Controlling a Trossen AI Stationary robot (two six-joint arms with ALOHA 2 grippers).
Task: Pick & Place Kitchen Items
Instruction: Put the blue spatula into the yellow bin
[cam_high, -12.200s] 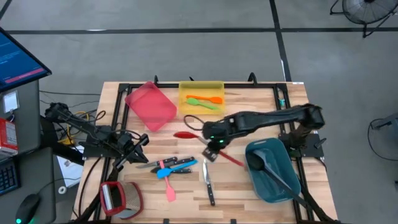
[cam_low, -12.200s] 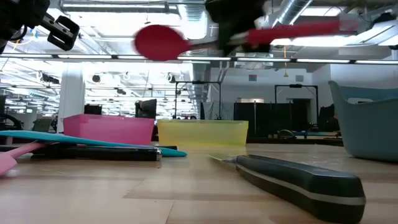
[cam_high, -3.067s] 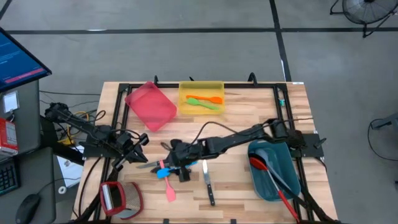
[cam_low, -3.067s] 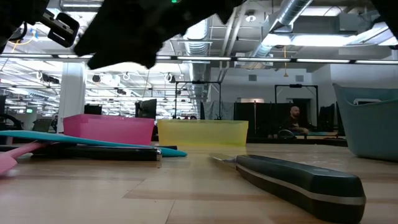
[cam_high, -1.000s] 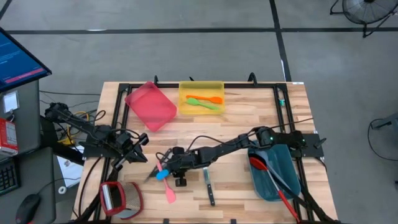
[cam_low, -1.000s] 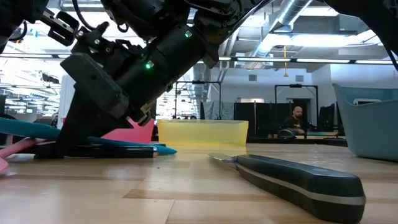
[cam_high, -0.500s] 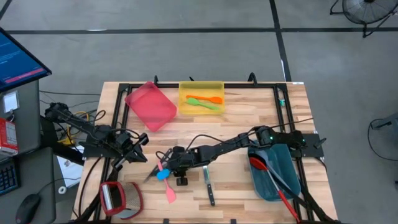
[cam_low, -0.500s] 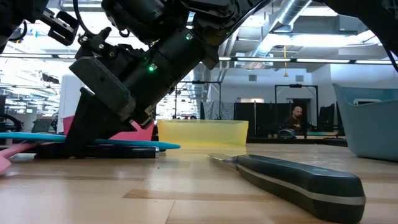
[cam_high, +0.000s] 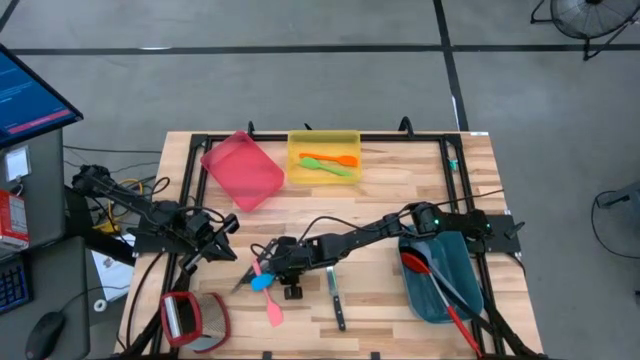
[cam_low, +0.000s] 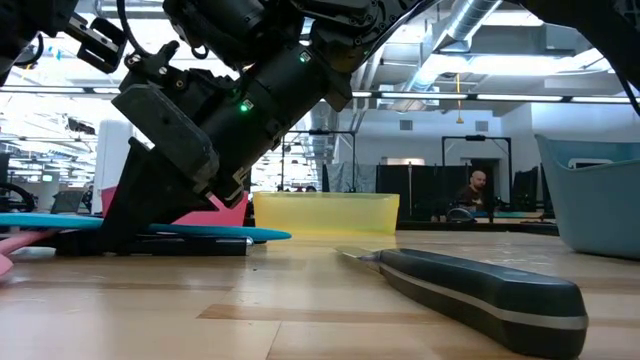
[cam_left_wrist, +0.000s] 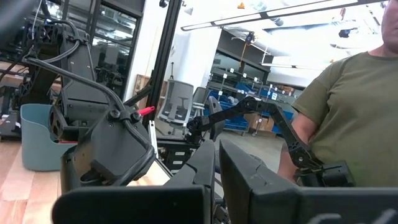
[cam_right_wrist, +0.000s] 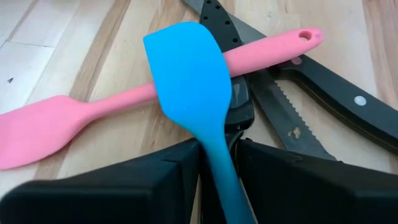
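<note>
The black handle of a knife is between my right gripper's fingers under the blue spatula, so I need to open, go up and pinch only the blue spatula's handle (cam_right_wrist: 225, 173).
My right gripper (cam_high: 278, 270) reaches from the table's right into the utensil pile at the near left and is part open around the blue spatula (cam_right_wrist: 189, 74). The spatula's blade lies over the pink spatula (cam_right_wrist: 93, 112), which lies across the black-handled knives (cam_right_wrist: 323, 106). In the low view the blue spatula (cam_low: 210, 232) is level, just above the knives. Another knife (cam_high: 336, 298) lies alone near the front. My left gripper (cam_high: 212, 243) waits at the table's left edge, shut and empty. My right gripper has the blue spatula's handle (cam_right_wrist: 219, 163) between its two fingers. The fingers slant down from the table's right, and the handle runs forward between them with the blade out past the tips. The spatula is level over the pile; whether it still touches the pile, I cannot tell.
A teal bin (cam_high: 458, 300) at the right holds a red spoon (cam_high: 415, 263) and a black spoon. A yellow bin (cam_high: 323, 142) at the back holds orange and green spatulas. A pink bin (cam_high: 242, 170) stands tilted at the back left. A person shows behind the table in the left wrist view (cam_left_wrist: 348, 112).
In the low view the blue spatula has gone from tilted, its left end raised, to level between my right gripper's fingers. The gripper has come down to the pile.
</note>
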